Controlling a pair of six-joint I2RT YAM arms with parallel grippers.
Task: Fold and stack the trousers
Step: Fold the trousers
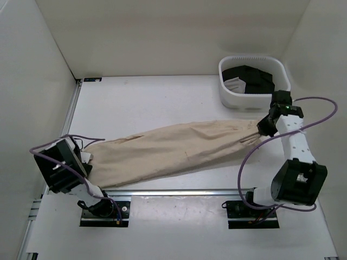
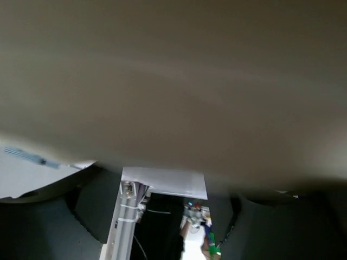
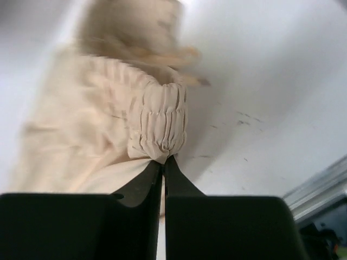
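The trousers slant toward the basket with their elastic edge bunched, so the robot's right gripper needs to grasp the elastic edge's near corner [image 1: 257, 141] and pull it toward the metal bar.
The beige trousers [image 1: 173, 149] lie stretched in a long diagonal across the white table, from near left to right. My right gripper [image 1: 264, 125] is at their right end. In the right wrist view it [image 3: 164, 158] is shut on the gathered elastic edge of the trousers [image 3: 160, 122]. My left gripper [image 1: 87, 161] sits at the trousers' left end. In the left wrist view, beige fabric [image 2: 173, 81] fills the upper part. The dark fingers [image 2: 92, 211] stand wide apart below it, and a metal rail and some cables show between them.
A white basket [image 1: 227, 97] at the back right holds black clothing with a white patch [image 1: 252, 80]. White enclosure walls stand on the left, back and right. A metal rail [image 1: 179, 190] runs along the table's near edge, between the arm bases.
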